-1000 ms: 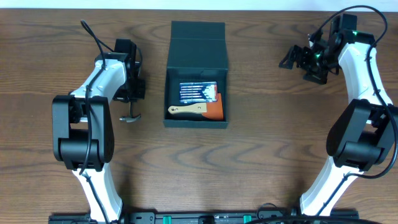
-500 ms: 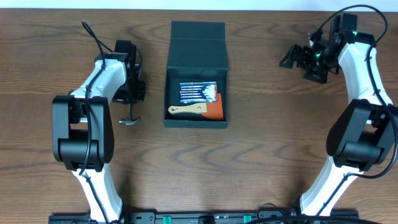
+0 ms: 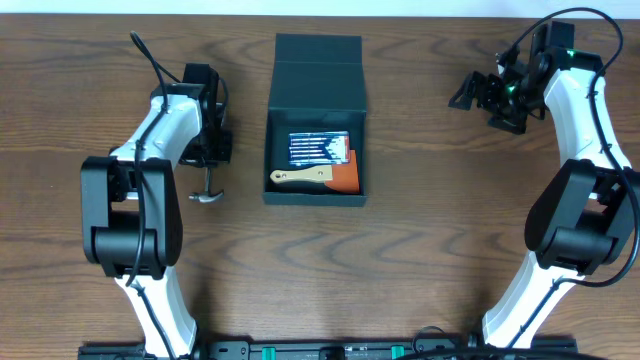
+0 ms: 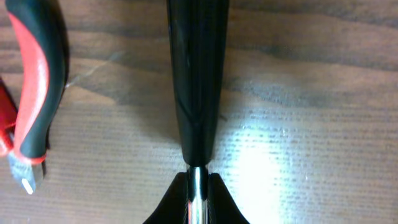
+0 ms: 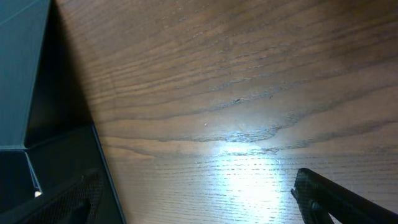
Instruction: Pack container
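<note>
The robot's left gripper should release the hammer in the dark teal container, between the wooden-handled tool and the container's near side (image 3: 315, 187).
The dark teal container (image 3: 315, 197) stands open at the table's middle, its flap lid (image 3: 318, 75) laid back. Inside lie a set of small metal tools (image 3: 320, 148), a wooden-handled tool (image 3: 300, 177) and an orange piece (image 3: 346, 180). My left gripper (image 3: 207, 165) is left of the container, shut on the metal shaft (image 4: 197, 186) of a hammer. The hammer's head (image 3: 206, 196) sticks out in front, and its black handle (image 4: 198, 81) runs on under my arm. My right gripper (image 3: 478, 95) is open and empty, far right of the container, and also shows in the right wrist view (image 5: 193, 205).
A red-and-black handled tool (image 4: 34, 93) lies on the wood left of the hammer handle, hidden under my arm in the overhead view. The container's side (image 5: 18, 62) shows at the left edge of the right wrist view.
The hammer's head has shifted a little toward the front and turned slightly. The right arm has not moved.
</note>
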You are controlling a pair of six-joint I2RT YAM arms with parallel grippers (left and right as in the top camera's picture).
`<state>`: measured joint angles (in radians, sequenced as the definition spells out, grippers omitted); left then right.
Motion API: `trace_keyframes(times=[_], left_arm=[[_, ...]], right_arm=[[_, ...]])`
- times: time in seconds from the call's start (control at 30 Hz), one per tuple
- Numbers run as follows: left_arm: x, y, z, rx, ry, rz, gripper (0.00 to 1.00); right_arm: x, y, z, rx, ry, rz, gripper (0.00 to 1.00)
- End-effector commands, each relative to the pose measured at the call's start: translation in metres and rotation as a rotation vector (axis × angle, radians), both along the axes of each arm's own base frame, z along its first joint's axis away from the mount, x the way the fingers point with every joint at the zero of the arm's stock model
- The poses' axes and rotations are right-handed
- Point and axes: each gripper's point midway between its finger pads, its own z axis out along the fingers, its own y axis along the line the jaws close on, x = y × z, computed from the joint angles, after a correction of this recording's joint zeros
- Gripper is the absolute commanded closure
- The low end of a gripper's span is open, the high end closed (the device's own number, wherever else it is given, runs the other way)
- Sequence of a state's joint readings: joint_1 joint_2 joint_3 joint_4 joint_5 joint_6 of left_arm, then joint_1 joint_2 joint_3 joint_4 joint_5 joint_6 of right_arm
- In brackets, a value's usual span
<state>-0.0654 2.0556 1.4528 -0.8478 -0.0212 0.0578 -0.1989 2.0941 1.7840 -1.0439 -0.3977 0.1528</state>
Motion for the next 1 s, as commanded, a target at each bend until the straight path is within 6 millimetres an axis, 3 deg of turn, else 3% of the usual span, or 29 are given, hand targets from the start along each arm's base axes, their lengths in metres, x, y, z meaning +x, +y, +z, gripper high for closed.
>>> trace_keyframes(times=[0.0,0.23,0.47,0.87,0.97], left_arm=[[0.009,0.004,0.033,0.022,-0.084,-0.015,0.94],[0.015,0.010,0.093,0.050,-0.240,-0.014,0.94],[0.009,0.003,0.119,0.085,-0.283,-0.084,0.94],[-0.001,-0.048,0.172,0.230,-0.427,-0.292,0.94],[-0.007,-0.069,0.185,0.228,-0.465,-0.377,0.94]], right_arm=[[0.001,0.006,-0.004,0.021,0.007,0.001,0.01],[0.002,0.006,-0.003,0.020,0.003,0.001,0.01],[0.003,0.005,-0.003,0.019,-0.002,0.001,0.01],[0.003,0.005,-0.003,0.020,-0.001,0.001,0.01],[0.003,0.005,-0.003,0.020,0.000,0.001,0.01]])
